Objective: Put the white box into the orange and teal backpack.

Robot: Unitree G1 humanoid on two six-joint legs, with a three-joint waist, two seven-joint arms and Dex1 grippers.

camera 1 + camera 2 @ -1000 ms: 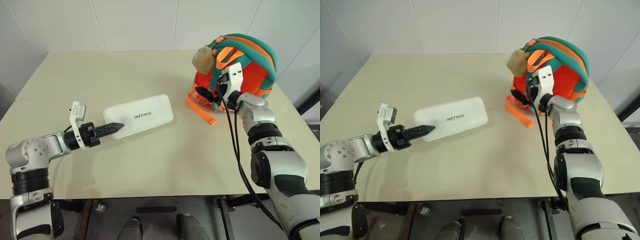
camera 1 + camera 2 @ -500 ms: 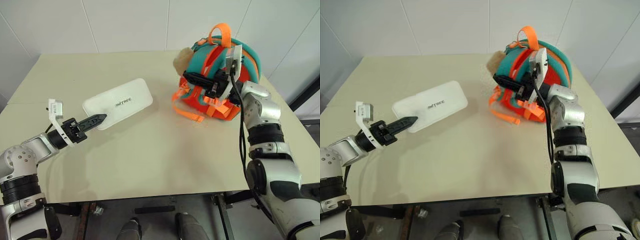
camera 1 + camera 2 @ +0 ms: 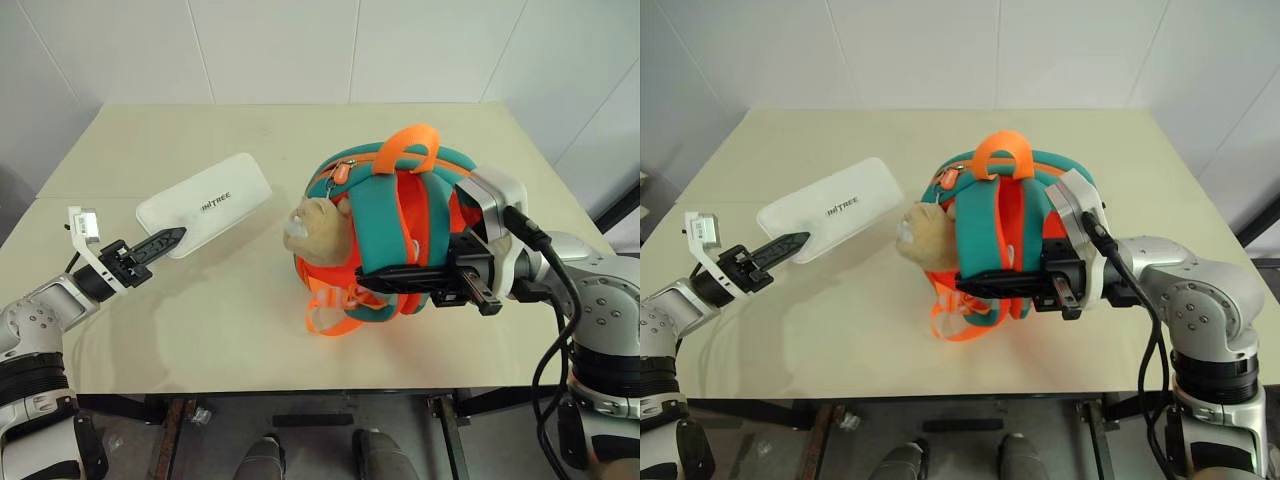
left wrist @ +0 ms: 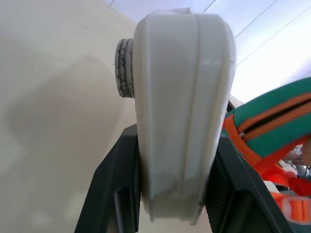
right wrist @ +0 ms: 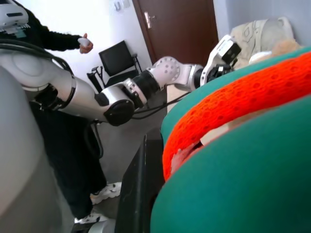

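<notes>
My left gripper needs to release the white box, which hangs tilted above the table now, inside the backpack's open zip pocket (image 3: 368, 170) (image 4: 278, 116), behind the tan plush charm.
My left gripper (image 3: 166, 238) is shut on the near end of the white box (image 3: 205, 203), which hangs tilted above the left side of the table. In the left wrist view the white box (image 4: 182, 97) stands edge-on between the two black fingers (image 4: 114, 194). The orange and teal backpack (image 3: 400, 215) is at the middle-right, straps facing me, its tan plush charm (image 3: 315, 225) on the side towards the box. My right gripper (image 3: 355, 272) points left across the backpack's front and is shut on its teal and orange straps (image 5: 233, 107).
The beige table (image 3: 240, 330) has bare room between the box and the backpack and along its front edge. A white tiled wall stands behind it. A person in dark clothes (image 5: 73, 160) stands beside the table, near a black chair (image 5: 116, 60) and a brown door (image 5: 180, 29).
My right gripper has shut on the backpack and pulled it from the far right towards me and to the left. My left gripper has carried the box a little further left.
</notes>
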